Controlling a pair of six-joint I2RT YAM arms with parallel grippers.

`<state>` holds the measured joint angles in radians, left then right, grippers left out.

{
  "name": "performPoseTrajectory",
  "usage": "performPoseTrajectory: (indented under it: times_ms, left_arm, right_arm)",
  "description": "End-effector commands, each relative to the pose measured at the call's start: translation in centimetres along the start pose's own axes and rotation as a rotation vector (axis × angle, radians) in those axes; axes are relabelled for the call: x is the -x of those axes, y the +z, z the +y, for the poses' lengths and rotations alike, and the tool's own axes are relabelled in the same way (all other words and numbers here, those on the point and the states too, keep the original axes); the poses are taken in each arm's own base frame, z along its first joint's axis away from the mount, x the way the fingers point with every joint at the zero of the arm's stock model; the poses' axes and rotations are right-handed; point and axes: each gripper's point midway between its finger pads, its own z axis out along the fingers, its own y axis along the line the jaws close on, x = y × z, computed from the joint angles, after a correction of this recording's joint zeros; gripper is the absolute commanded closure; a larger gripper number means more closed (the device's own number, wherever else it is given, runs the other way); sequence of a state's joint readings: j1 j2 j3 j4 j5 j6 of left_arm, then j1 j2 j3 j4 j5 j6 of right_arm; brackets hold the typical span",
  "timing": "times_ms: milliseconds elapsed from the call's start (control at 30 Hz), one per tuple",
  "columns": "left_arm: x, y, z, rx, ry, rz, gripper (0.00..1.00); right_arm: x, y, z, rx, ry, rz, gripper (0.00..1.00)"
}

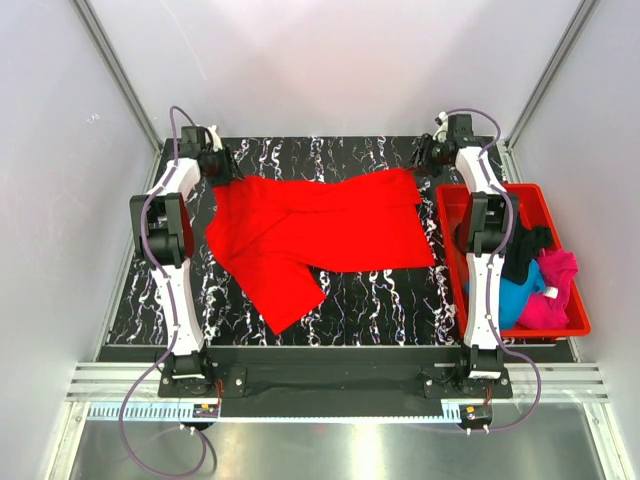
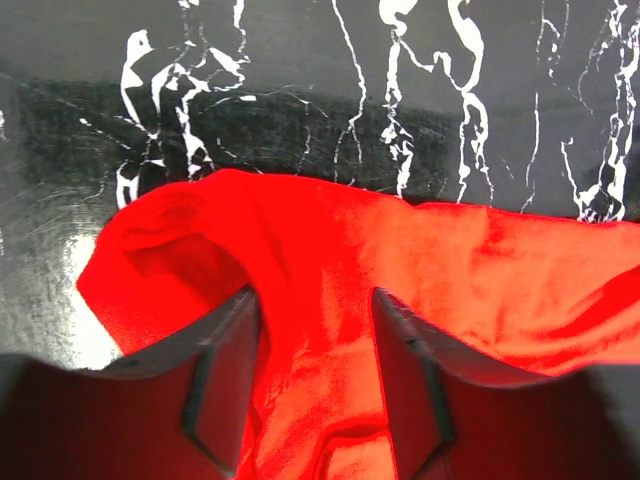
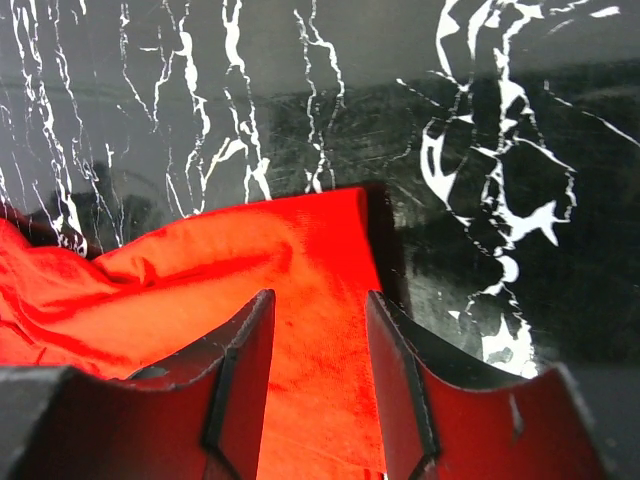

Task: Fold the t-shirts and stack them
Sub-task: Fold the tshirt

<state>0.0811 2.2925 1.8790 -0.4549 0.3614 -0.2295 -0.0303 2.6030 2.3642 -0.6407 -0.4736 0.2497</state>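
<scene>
My right gripper will grab the bin-side edge [image 1: 418,202] [image 3: 381,458] of the red t-shirt, slightly nearer than the red t-shirt's far corner.
A bright red t-shirt [image 1: 320,225] lies spread on the black marbled table [image 1: 380,295], one sleeve pointing toward the near left. My left gripper [image 1: 222,170] is at the shirt's far left corner. In the left wrist view its jaws [image 2: 314,295] stand open just over the rumpled red cloth [image 2: 420,260], which lies loose between them. My right gripper [image 1: 425,155] is at the far right corner. Its jaws [image 3: 319,295] are open too, straddling the shirt's corner [image 3: 300,240], which lies flat on the table.
A red plastic bin [image 1: 545,190] stands at the right edge behind the right arm. It holds a black tee [image 1: 527,248], a blue one [image 1: 515,295] and a magenta-pink one [image 1: 555,285]. Bare table shows in front of the red shirt.
</scene>
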Motion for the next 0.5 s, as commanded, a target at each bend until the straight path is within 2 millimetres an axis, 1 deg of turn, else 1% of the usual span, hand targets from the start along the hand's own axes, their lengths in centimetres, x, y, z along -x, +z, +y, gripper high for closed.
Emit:
performPoseTrajectory:
  times_ms: [0,67,100,167,200,233,333,367,400,433,467]
  left_arm:
    - [2.1,-0.7,-1.3,-0.041,0.053,-0.046,0.62]
    - [2.3,-0.7,-1.0,-0.019,0.060,-0.047,0.74]
    - [2.5,-0.6,-0.9,-0.016,0.064,-0.049,0.83]
    - [2.6,-0.5,-0.6,-0.007,0.070,-0.050,0.91]
    - [3.1,-0.7,-0.7,-0.007,0.075,-0.058,0.94]
    - [3.0,-0.3,-0.5,-0.005,0.072,-0.051,1.00]
    - [3.6,-0.3,-0.4,-0.011,0.047,-0.060,1.00]
    - [3.7,-0.1,-0.2,-0.020,0.039,-0.065,1.00]
    - [3.9,-0.1,-0.3,-0.026,0.033,-0.071,1.00]
    - [4.4,-0.2,-0.2,-0.029,0.022,-0.082,1.00]
    - [4.2,0.2,0.2,-0.024,0.012,-0.076,1.00]
  right_arm:
    - [0.7,-0.4,0.7,0.033,-0.012,-0.013,0.52]
    - [0.5,0.1,-0.4,-0.007,0.008,-0.014,0.53]
    - [0.6,0.2,-0.8,-0.017,0.025,-0.015,0.53]
    - [0.5,0.3,-1.4,-0.022,0.042,-0.011,0.52]
    - [0.5,0.5,-1.5,-0.023,0.042,-0.013,0.52]
    - [0.7,0.6,-1.8,-0.029,0.043,-0.022,0.51]
    - [0.8,1.0,-1.8,-0.020,0.052,-0.019,0.51]
    - [0.3,1.5,-2.1,-0.019,0.060,-0.006,0.51]
    - [0.8,1.4,-1.8,-0.011,0.062,-0.015,0.52]
    - [0.5,1.5,-2.0,-0.015,0.075,-0.005,0.52]
    - [0.4,1.7,-2.1,-0.016,0.079,-0.002,0.54]
